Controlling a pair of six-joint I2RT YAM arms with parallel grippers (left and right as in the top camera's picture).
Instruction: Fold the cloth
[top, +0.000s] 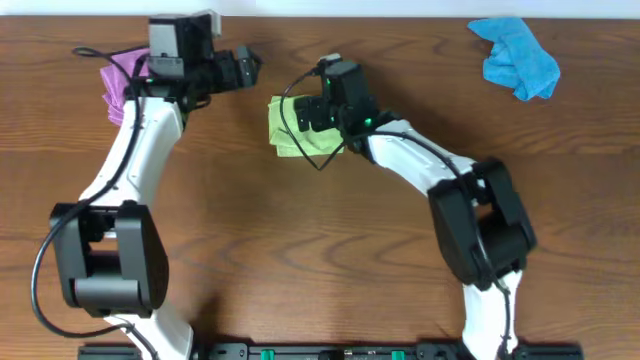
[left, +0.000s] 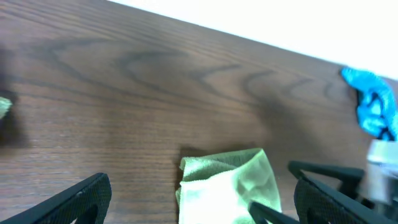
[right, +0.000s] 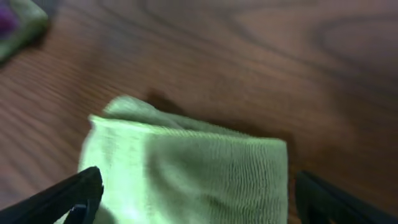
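Note:
I should grab the lime cloth's near corner (top: 281, 146) toward the purple cloth with my left gripper.
The lime cloth (top: 284, 130) lies bunched into a small folded rectangle on the wooden table, left of centre. My right gripper (top: 322, 112) is open and sits directly over the cloth's right part, hiding it from above. In the right wrist view the cloth (right: 186, 171) fills the space between the spread fingers (right: 199, 205). My left gripper (top: 246, 68) is open and empty, up and to the left of the cloth, apart from it. In the left wrist view the cloth (left: 227, 186) shows ahead between its wide fingers (left: 199, 208).
A bright blue cloth (top: 518, 58) lies crumpled at the far right back, also in the left wrist view (left: 376, 109). A purple cloth (top: 115, 85) lies at the back left under the left arm. The purple cloth (right: 18, 22) shows at the right wrist view's top left.

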